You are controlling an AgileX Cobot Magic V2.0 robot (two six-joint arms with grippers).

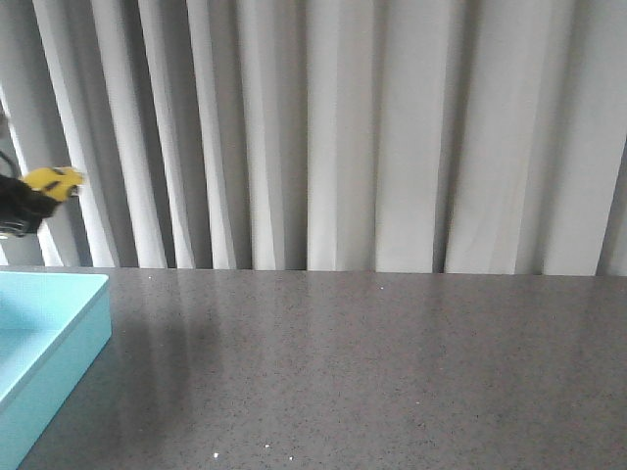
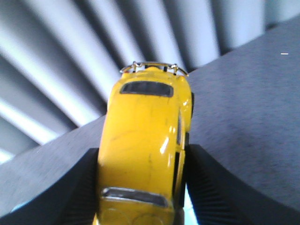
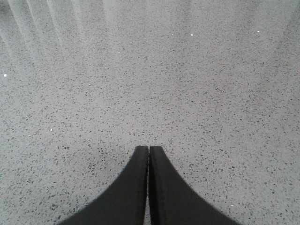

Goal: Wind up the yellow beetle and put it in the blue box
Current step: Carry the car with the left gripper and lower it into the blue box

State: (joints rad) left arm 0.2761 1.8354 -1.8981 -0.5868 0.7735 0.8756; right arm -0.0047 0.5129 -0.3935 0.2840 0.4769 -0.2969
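Note:
The robot's left gripper needs to release the yellow beetle, now raised well above the table, inside the blue box (image 1: 12, 374), next to the long side of the box that faces the open table.
My left gripper (image 1: 24, 201) is at the far left edge of the front view, raised well above the table, and is shut on the yellow beetle (image 1: 54, 182). In the left wrist view the yellow beetle (image 2: 143, 150) sits between the two black fingers (image 2: 211, 187), its roof toward the camera and its chrome bumper pointing away. The blue box (image 1: 49, 343) lies on the table at the lower left, below the held car; only its right part shows. My right gripper (image 3: 148, 150) is shut and empty, its tips close over the speckled table.
A dark grey speckled table (image 1: 372, 372) fills the lower half of the front view. Grey pleated curtains (image 1: 343, 127) hang behind its far edge.

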